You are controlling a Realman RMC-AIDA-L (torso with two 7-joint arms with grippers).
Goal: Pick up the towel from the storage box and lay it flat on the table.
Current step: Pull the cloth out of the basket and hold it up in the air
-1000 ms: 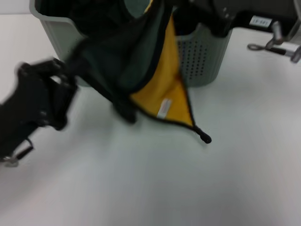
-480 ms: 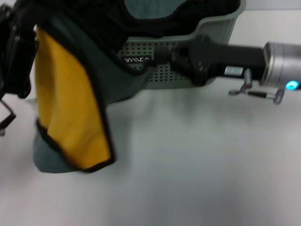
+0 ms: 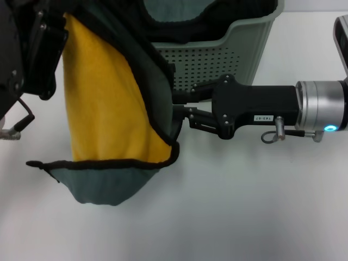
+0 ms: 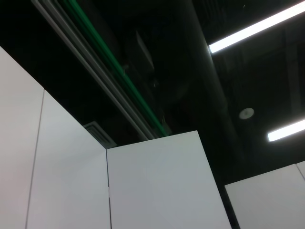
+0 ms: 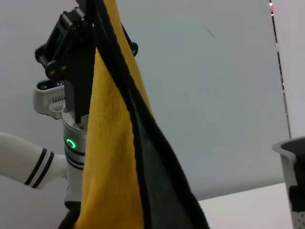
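Observation:
The fingers of my right gripper barely reach the towel's black edge, so I need to move them further in, grip that edge deeper [image 3: 165,106], and pull it away from my left gripper.
The towel [image 3: 103,98] hangs over the table [image 3: 244,206], its yellow face toward me and a dark green fold sagging at its lower end. My left gripper [image 3: 51,27] is shut on its upper corner at the far left. In the right wrist view the towel [image 5: 109,157] hangs from that left gripper [image 5: 78,43]. My right gripper [image 3: 178,115] reaches in from the right, open, its tips at the towel's black-trimmed edge. The storage box [image 3: 217,60] stands behind both. The left wrist view shows only ceiling and white panels.
A teal cloth [image 3: 168,11] and a black cloth [image 3: 239,13] lie inside the storage box. My right arm reaches in at the box's lower front edge. White tabletop spreads in front of and to the right of the hanging towel.
The right gripper has come down from the box's front to the towel's right edge and spread. The towel has shifted, and its lower end now sits lower in my view.

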